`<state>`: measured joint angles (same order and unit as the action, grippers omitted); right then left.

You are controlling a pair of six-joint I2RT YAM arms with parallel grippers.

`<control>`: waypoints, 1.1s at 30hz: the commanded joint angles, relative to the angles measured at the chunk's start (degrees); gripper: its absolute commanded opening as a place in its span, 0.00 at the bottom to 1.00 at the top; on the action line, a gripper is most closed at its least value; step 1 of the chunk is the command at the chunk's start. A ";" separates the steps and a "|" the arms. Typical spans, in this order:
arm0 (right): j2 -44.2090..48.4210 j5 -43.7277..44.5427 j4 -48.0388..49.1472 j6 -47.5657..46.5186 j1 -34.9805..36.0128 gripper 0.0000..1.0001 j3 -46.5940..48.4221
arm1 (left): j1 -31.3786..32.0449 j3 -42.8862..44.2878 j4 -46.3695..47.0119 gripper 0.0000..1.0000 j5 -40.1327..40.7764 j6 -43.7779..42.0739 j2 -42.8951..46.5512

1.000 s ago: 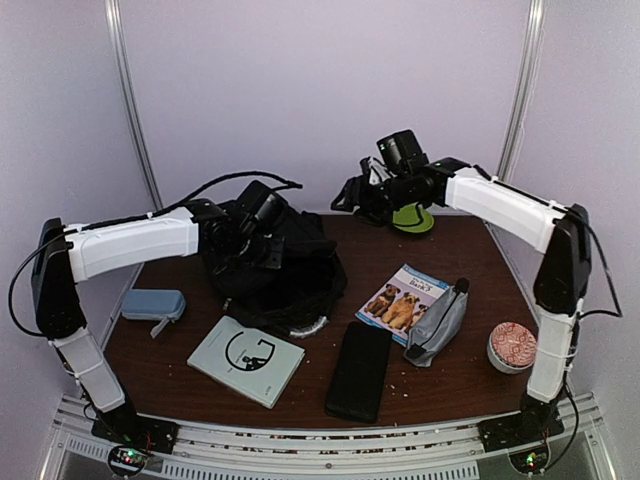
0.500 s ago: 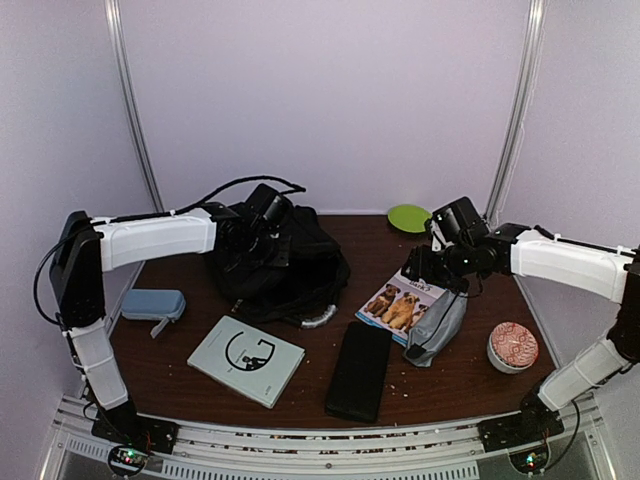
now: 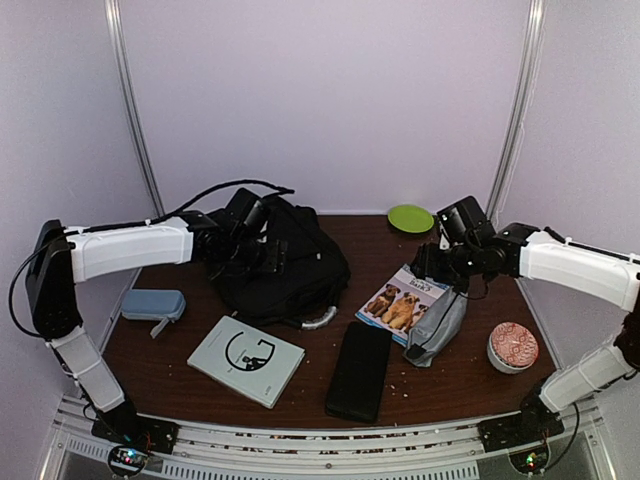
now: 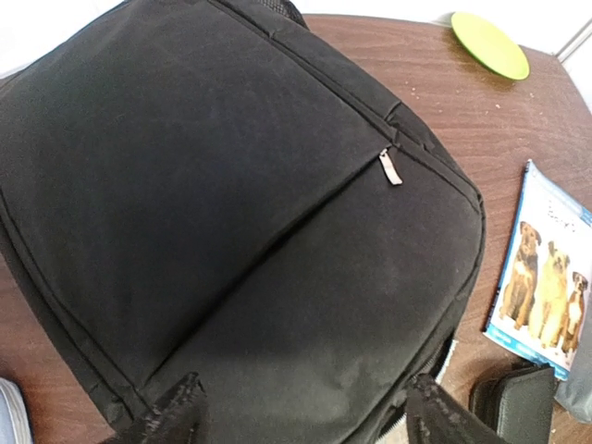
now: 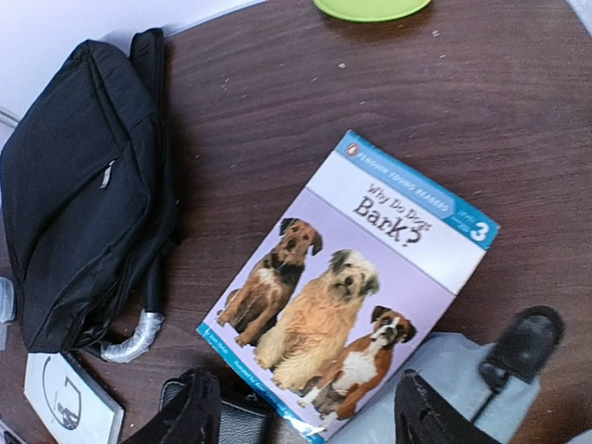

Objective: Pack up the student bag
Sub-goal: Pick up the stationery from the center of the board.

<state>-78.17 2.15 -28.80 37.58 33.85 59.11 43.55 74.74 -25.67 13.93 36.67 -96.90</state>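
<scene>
Next, my right gripper goes to the grey pouch's zipper end [image 3: 453,306] [image 5: 480,407], just below its black tab, and closes there.
The student bag [image 3: 290,262], black fabric with a silver zipper pull [image 4: 391,167], lies at the back left of the table and fills most of the left wrist view [image 4: 231,213]. My left gripper [image 3: 266,254] hovers over the bag's front panel, open [image 4: 310,412], its fingers spread wide with nothing between them. My right gripper [image 3: 436,266] stands open [image 5: 310,412] above the lower edge of a dog picture book [image 5: 351,287]. The bag shows at the left of the right wrist view [image 5: 83,185].
The dog book [image 3: 402,298] lies beside a grey pouch [image 3: 440,325]. A flat black case [image 3: 358,370] and a pale green book [image 3: 246,360] lie near the front. A blue-grey case [image 3: 153,303], a patterned bowl [image 3: 513,346] and a green plate [image 3: 410,217] sit around the edges.
The left gripper has opened and let go of the bag, shifting slightly left. The right arm swung from the green plate at the back down over the dog book.
</scene>
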 commanded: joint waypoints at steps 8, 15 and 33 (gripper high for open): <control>12.65 9.09 -6.31 12.26 -1.68 0.66 -11.37 | 1.27 -9.04 5.72 0.80 2.35 -0.50 8.46; 9.67 3.57 -1.57 15.58 -1.68 0.64 -16.79 | 1.29 -10.59 5.89 0.78 3.37 -3.07 10.05; 17.36 0.33 -0.55 7.96 -1.61 0.00 -16.58 | 2.83 1.96 -4.38 0.74 -0.73 -27.45 0.44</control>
<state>-67.61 1.30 -28.77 50.13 32.23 41.23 45.23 70.67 -25.87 15.05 21.74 -92.25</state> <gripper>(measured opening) 0.023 0.739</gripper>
